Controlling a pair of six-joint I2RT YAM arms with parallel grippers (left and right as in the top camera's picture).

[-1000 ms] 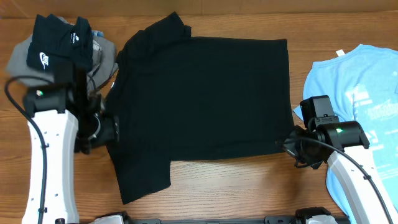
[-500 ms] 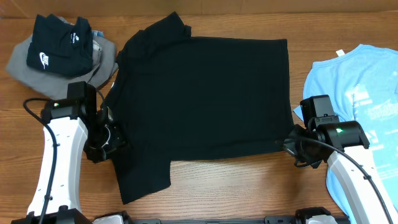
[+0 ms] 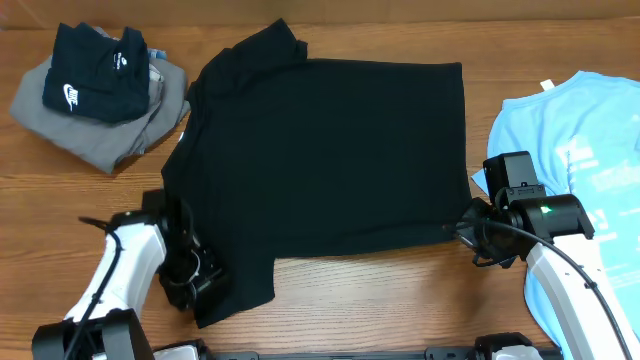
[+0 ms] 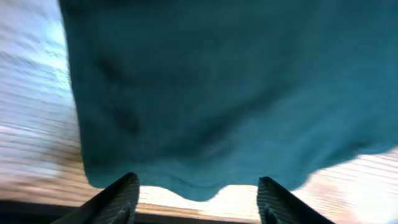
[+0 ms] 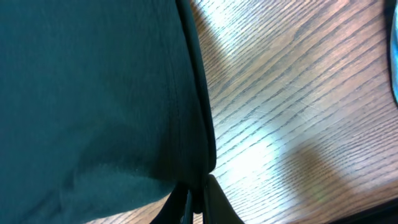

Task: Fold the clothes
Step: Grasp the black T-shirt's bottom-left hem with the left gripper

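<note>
The lower sleeve sticks out past the T-shirt's side, so the left gripper needs to pinch the sleeve near its open end before both grippers fold that side over.
The large plain black T-shirt [image 3: 330, 150] lies spread flat on the wooden table, collar to the left, hem to the right. My left gripper [image 3: 195, 283] is open at the lower left sleeve; in the left wrist view the sleeve's edge [image 4: 205, 124] lies just ahead of the open fingers [image 4: 198, 202]. My right gripper [image 3: 462, 232] is shut on the shirt's lower right hem corner; the right wrist view shows the fingers [image 5: 198, 196] pinching the hem [image 5: 124, 106].
A small black garment with a white swoosh [image 3: 95, 72] lies on a grey folded garment [image 3: 95, 125] at the back left. A light blue T-shirt [image 3: 575, 130] lies at the right edge. Bare wood [image 3: 380, 300] runs along the front.
My left arm has swung down from beside the collar to the lower left sleeve near the front edge. The right arm and the shirt have not moved.
</note>
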